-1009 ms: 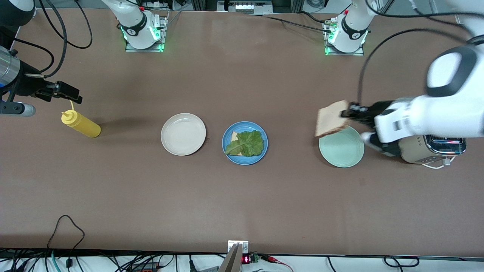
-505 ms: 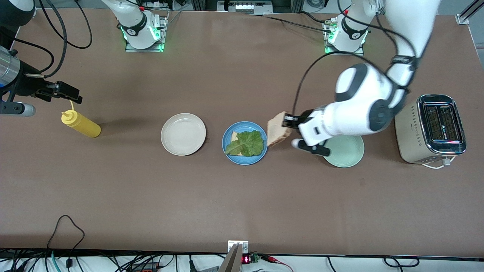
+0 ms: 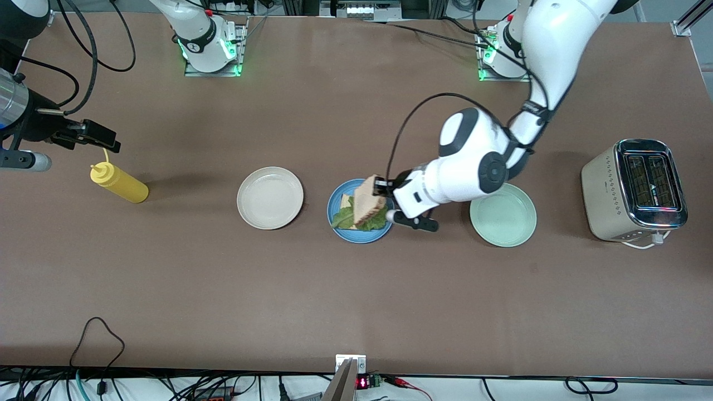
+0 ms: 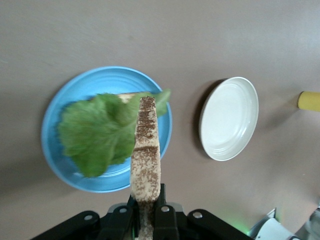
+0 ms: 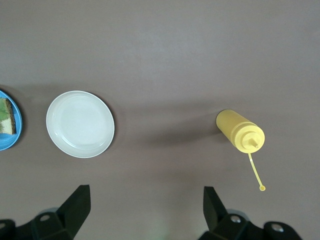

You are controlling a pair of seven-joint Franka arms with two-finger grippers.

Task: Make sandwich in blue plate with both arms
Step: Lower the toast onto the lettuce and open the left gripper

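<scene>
I will release the second bread slice with my left gripper on top of the lettuce leaf [image 3: 364,205] [image 4: 106,131] on the blue plate.
The blue plate [image 3: 356,236] [image 4: 90,82] sits mid-table with a bread slice [image 3: 346,200] and a ruffled lettuce leaf [image 3: 345,218] [image 4: 95,132] on it. My left gripper [image 3: 384,189] [image 4: 146,200] is shut on a second toasted bread slice [image 3: 369,200] [image 4: 146,150]. It holds the slice tilted on edge over the lettuce, above the plate. My right gripper [image 3: 106,142] [image 5: 145,197] waits open and empty above the table, beside the yellow bottle. An edge of the blue plate [image 5: 10,145] shows in the right wrist view.
A yellow squeeze bottle [image 3: 120,182] [image 5: 240,131] stands upright toward the right arm's end. A cream-white plate [image 3: 270,197] [image 4: 230,117] [image 5: 80,124] stands beside the blue plate. A mint-green plate [image 3: 503,215] and a toaster [image 3: 635,189] stand toward the left arm's end.
My left arm swung from over the mint-green plate to over the blue plate, carrying the bread slice. The right arm has not moved.
</scene>
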